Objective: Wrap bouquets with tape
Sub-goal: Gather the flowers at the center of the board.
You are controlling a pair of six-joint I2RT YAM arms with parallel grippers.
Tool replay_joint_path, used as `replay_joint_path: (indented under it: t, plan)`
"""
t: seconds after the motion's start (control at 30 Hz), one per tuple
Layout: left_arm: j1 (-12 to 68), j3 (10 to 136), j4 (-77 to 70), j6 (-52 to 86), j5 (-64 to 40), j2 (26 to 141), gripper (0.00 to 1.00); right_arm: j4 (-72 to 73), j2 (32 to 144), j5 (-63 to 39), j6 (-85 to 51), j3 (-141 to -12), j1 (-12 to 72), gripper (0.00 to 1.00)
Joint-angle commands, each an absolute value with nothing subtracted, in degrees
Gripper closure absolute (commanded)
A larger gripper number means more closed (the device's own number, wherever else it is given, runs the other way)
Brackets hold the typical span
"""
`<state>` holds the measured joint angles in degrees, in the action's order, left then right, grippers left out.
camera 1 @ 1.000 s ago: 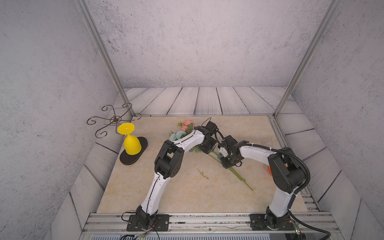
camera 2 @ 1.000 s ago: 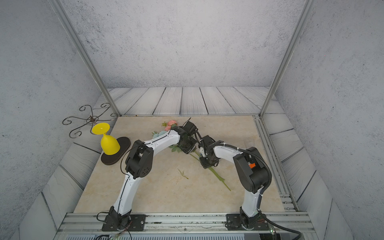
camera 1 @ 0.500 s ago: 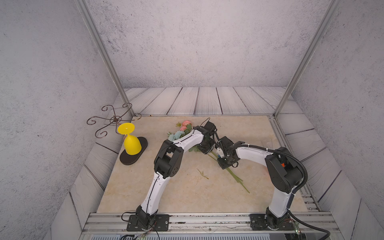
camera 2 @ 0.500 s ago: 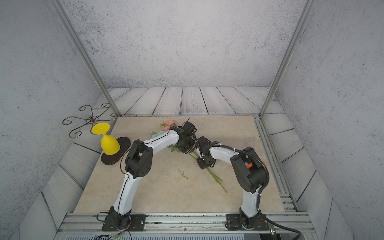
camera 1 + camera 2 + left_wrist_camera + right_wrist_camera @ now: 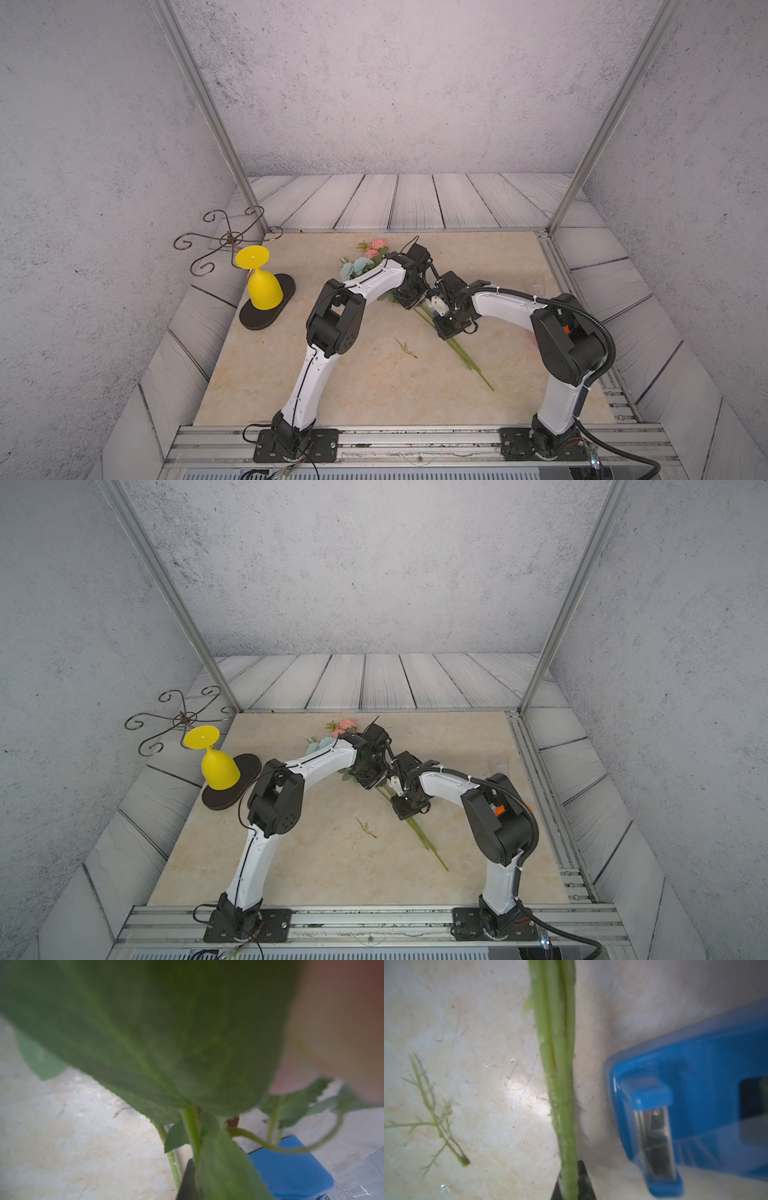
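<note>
A green stem runs outside the dark finger of my left gripper, so that gripper should open and close around the stems nearer my right gripper [image 5: 424,313] before taping.
The bouquet lies slantwise on the beige table in both top views, with pink and pale blue blooms [image 5: 365,259] [image 5: 338,731] far left and long green stems [image 5: 473,368] [image 5: 430,845] running near right. My left gripper [image 5: 411,301] [image 5: 370,780] is shut on the leafy upper stems; in the left wrist view one dark fingertip [image 5: 188,1176] shows beside a stem, and leaves hide the other. My right gripper [image 5: 446,332] [image 5: 405,810] [image 5: 572,1183] is shut on the bundled stems [image 5: 556,1064] lower down. The blue tape dispenser [image 5: 695,1105] [image 5: 291,1167] sits right beside the stems and is hidden under my right arm in both top views.
A small loose green sprig [image 5: 405,347] [image 5: 431,1115] lies on the table near the stems. A yellow goblet [image 5: 262,286] stands upside down on a dark oval mat at the left, with a metal scroll stand [image 5: 226,241] behind it. Grey walls and metal posts enclose the table.
My right gripper has closed onto the stems and shifted slightly left, and the stem ends have swung a little to the left. The left arm has held still.
</note>
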<state>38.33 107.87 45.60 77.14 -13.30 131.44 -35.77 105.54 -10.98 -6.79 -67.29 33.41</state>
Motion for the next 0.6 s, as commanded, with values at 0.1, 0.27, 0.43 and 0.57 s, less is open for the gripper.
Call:
replay_joint_path:
  t: [0.1,0.27,0.43,0.57]
  plan:
    - [38.5,105.06,51.78,73.54,-10.1,129.84,0.65,-36.66,103.16,-10.76,-7.87,-68.96,31.79,1.0]
    - [38.58,101.84,49.24,73.49,-10.55,128.87,0.4,-36.31,101.74,-10.42,-8.18,-68.73,31.66,1.0]
    - [38.76,95.32,42.13,76.34,-10.42,127.79,0.33,-35.73,101.85,-11.72,-8.0,-68.92,31.67,1.0]
    - [39.33,92.98,38.51,77.71,-8.72,128.06,0.37,-35.22,101.54,-13.38,-7.49,-68.69,31.67,1.0]
